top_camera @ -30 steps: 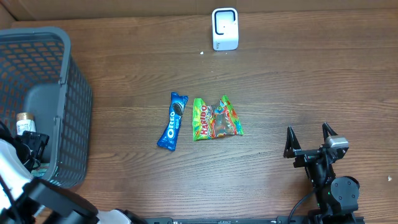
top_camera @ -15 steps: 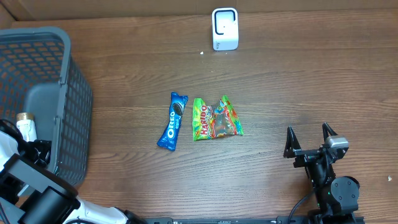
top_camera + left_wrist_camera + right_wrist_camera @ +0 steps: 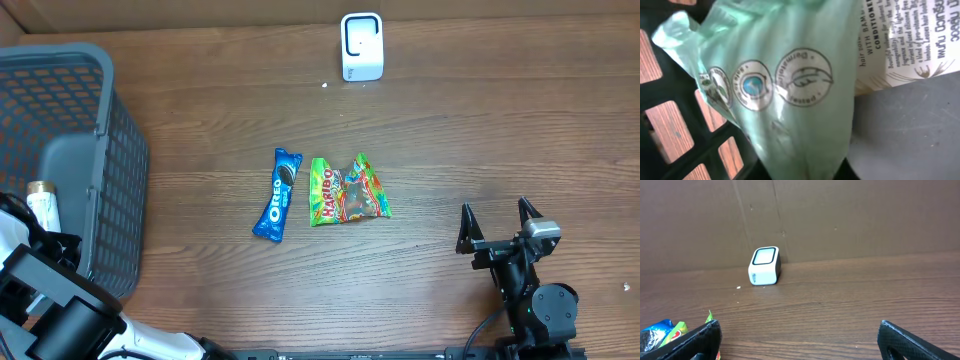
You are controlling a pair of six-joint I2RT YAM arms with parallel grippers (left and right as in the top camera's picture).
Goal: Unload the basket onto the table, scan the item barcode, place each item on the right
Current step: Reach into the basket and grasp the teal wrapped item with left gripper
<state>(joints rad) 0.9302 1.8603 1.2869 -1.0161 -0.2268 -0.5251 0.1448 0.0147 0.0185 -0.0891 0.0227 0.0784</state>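
Observation:
I should release the pale green packet with my left gripper on the table (image 3: 243,190) between the basket and the blue Oreo pack.
A pale green packet (image 3: 790,85) with round emblems fills the left wrist view, lying in the dark mesh basket (image 3: 105,90). My left gripper (image 3: 802,172) is shut on its lower end, a dark finger showing on each side. Beside the packet lies a white conditioner bottle (image 3: 910,40), also visible from overhead (image 3: 42,200). The white barcode scanner (image 3: 361,46) stands at the table's far edge, in front of my right gripper in the right wrist view (image 3: 764,266). My right gripper (image 3: 497,222) rests open at the near right, holding nothing.
A blue Oreo pack (image 3: 278,193) and a green Haribo bag (image 3: 347,190) lie side by side mid-table. The basket's mesh wall (image 3: 690,130) is close on the left of the held packet. A cardboard wall (image 3: 840,215) backs the table.
My left gripper has shut on the green packet inside the basket, and the left arm has lowered. The right arm has not moved.

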